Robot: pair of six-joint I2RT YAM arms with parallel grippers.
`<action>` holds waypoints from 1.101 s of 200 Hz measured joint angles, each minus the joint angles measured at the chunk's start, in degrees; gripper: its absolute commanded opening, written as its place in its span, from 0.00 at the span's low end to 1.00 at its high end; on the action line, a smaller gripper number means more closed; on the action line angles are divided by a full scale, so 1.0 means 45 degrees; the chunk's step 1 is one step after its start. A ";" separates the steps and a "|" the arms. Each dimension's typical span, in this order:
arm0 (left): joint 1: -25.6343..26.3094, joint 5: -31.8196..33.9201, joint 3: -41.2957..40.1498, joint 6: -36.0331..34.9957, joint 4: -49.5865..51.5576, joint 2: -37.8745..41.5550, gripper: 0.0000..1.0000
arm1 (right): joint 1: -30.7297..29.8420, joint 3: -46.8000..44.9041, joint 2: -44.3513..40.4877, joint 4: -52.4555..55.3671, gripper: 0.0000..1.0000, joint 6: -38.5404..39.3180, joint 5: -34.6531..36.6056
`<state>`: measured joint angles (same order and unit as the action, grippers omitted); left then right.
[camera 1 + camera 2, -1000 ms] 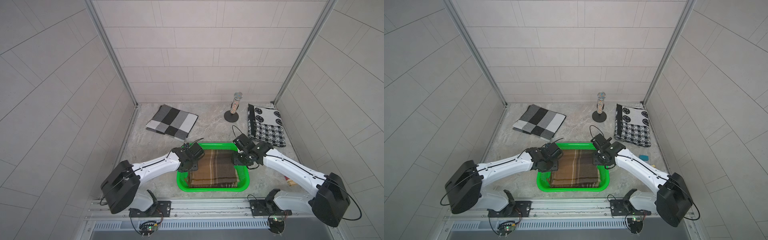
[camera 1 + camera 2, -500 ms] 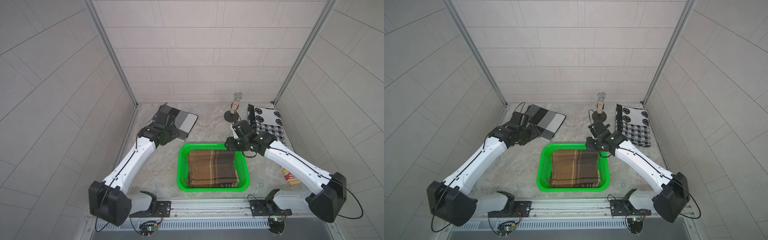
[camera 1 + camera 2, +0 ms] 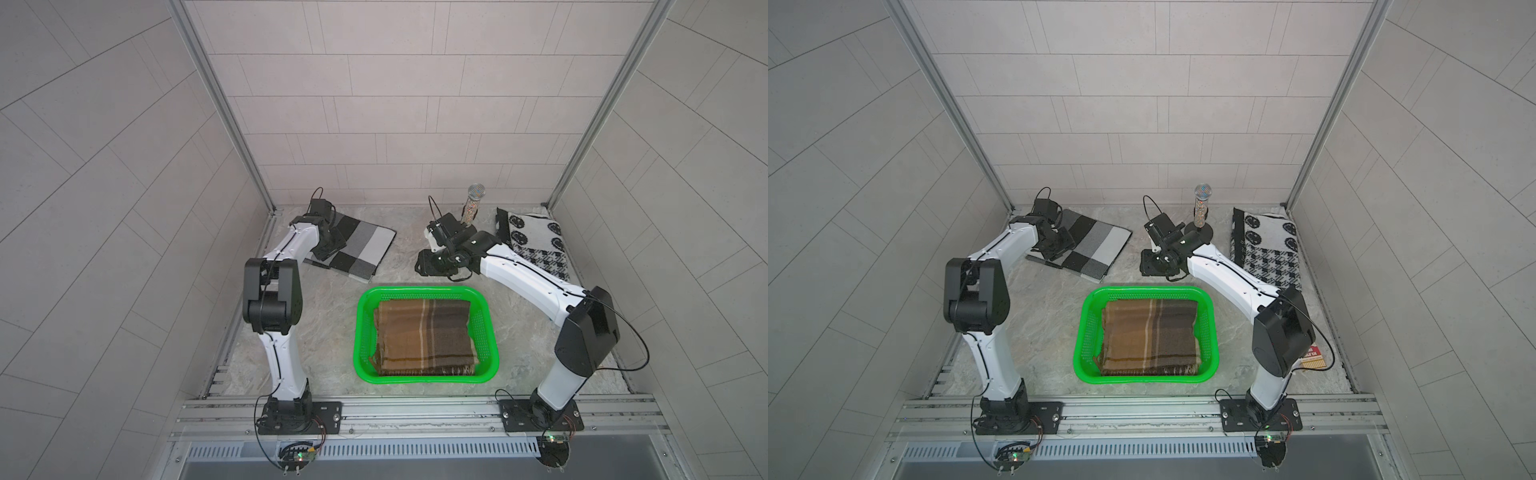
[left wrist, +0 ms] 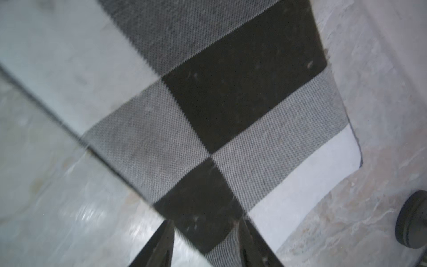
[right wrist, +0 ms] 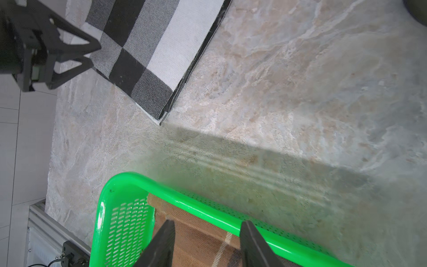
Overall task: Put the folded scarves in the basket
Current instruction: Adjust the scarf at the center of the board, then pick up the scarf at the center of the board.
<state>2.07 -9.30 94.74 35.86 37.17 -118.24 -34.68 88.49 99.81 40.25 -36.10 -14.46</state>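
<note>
Next, I move my right gripper to the checked scarf's white stripe point(image 3: 377, 255) point(image 5: 179, 74) and close it on the stripe's outer edge, opposite my left gripper.
The green basket point(image 3: 360, 332) point(image 3: 1082, 332) stands at the front middle in both top views. A folded brown plaid scarf point(image 3: 424, 336) point(image 3: 1148, 336) lies flat inside it. My right gripper point(image 3: 428, 266) point(image 3: 1148, 264) hovers just behind the basket's far rim point(image 5: 184, 196), open and empty point(image 5: 205, 231). A folded grey, black and white checked scarf point(image 3: 365, 249) point(image 3: 1100, 245) lies at the back left. My left gripper point(image 3: 328, 249) point(image 3: 1054, 249) is over its left corner, open point(image 4: 205, 233), with the flat cloth point(image 4: 231, 92) under its fingers.
A black-and-white patterned scarf point(image 3: 536, 241) point(image 3: 1266, 245) lies at the back right. A glittery tube on a black round base point(image 3: 473, 203) point(image 3: 1201, 208) stands behind the right gripper. A red packet point(image 3: 1312, 357) lies by the right arm's elbow. Tiled walls enclose three sides.
Both grippers left the basket, where they were at the brown scarf's far corners. The left arm swung to the checked scarf; the right drew back behind the rim. The brown scarf stays put.
</note>
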 measured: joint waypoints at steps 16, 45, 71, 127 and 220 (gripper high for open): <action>-0.0044 -0.0097 0.0894 -0.0325 0.0044 -0.1132 0.46 | -0.0039 0.0481 0.0607 -0.0005 0.54 0.0029 -0.0321; -0.0053 -0.0447 0.0539 -0.0384 -0.0257 -0.1695 0.44 | -0.0044 0.1496 0.1802 0.0068 0.59 0.0068 -0.0855; 0.0029 -0.0879 -0.0942 0.0053 -0.1112 -0.0884 0.43 | -0.0039 0.2429 0.2710 0.0204 0.60 0.0068 -0.1069; 0.0874 -0.2103 -0.4464 0.2181 -0.3881 0.1039 0.42 | 0.0398 0.3920 0.4056 0.0855 0.61 0.0073 -0.1078; 0.1724 -0.1389 -0.5999 0.2361 -0.3016 0.3507 0.64 | 0.1219 0.7742 0.7252 0.1812 0.61 0.1433 -0.1010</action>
<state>9.82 -15.55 67.75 46.48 23.59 -102.45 -29.19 123.33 132.44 48.40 -29.65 -19.00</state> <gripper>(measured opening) 0.636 0.613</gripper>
